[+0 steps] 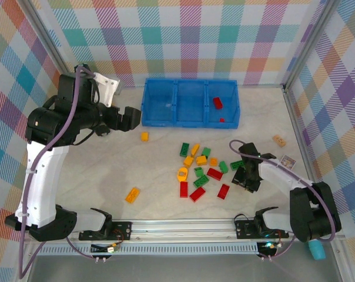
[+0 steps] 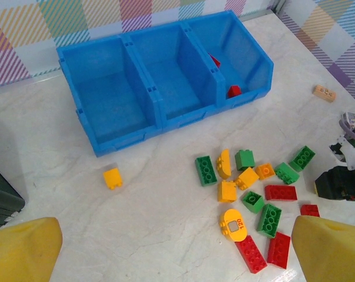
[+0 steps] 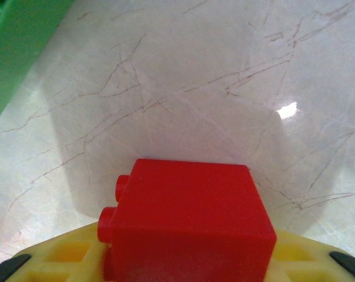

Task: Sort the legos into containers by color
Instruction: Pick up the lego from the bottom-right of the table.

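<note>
The robot's right gripper will put the red brick, now held low over the table, down beside the larger red brick in the blue bin (image 1: 213, 109).
The blue bin (image 1: 189, 120) (image 2: 166, 111) stands at the back with three compartments; the right one holds two red bricks (image 1: 217, 103) (image 2: 234, 91). Several red, green and yellow-orange legos (image 1: 202, 170) (image 2: 254, 182) lie scattered mid-table. A small yellow brick (image 1: 144, 136) (image 2: 112, 177) lies near the bin and an orange one (image 1: 132, 195) lies near the front. My left gripper (image 1: 127, 117) (image 2: 177, 252) hangs open beside the bin's left end, holding nothing. My right gripper (image 1: 246, 176) (image 3: 186, 261) is low over the table, right of the pile, shut on a red brick (image 3: 186, 217).
A pale tan piece (image 1: 279, 140) (image 2: 324, 93) and a small printed card (image 1: 288, 160) lie at the right. A black slab-like device (image 2: 4, 197) sits at the left edge. A green brick (image 3: 16, 47) lies close to the right gripper. Plaid walls enclose the table.
</note>
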`<state>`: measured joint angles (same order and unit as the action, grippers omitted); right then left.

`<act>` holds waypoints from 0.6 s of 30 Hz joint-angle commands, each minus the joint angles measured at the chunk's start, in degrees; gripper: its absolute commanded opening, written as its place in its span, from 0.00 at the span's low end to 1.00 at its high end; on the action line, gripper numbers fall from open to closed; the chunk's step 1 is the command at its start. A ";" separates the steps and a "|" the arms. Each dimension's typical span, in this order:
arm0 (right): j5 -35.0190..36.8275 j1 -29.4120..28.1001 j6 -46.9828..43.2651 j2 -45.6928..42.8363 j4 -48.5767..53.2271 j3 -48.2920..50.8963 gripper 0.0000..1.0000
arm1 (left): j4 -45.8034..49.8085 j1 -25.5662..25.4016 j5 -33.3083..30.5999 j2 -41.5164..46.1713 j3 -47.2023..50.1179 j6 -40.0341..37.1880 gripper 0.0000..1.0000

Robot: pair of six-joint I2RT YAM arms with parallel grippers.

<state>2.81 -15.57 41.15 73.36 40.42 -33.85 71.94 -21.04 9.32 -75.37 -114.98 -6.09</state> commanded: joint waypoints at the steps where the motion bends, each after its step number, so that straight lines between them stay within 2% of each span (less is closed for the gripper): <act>1: -1.01 -0.23 -1.50 3.52 -13.51 0.42 0.42 | -1.10 -0.58 -1.19 1.07 1.18 -1.16 1.00; 7: -1.75 -0.28 -3.11 3.36 -11.30 -2.49 0.37 | -1.28 -0.58 -2.03 1.41 1.67 -1.46 1.00; 11: -0.61 -0.77 -5.40 0.35 -5.67 -7.00 0.36 | -1.28 -0.58 -2.18 1.11 1.20 -1.56 1.00; 15: 1.62 -0.78 -9.39 -1.68 -0.67 -14.63 0.36 | -1.41 -0.58 -2.55 0.93 0.80 -1.74 1.00; 18: 3.52 -0.85 -13.65 0.23 0.79 -22.85 0.36 | -1.50 -0.58 -2.40 0.43 0.58 -1.73 1.00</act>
<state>4.05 -16.16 33.17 73.34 40.36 -50.72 71.64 -21.04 7.38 -75.11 -113.69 -6.98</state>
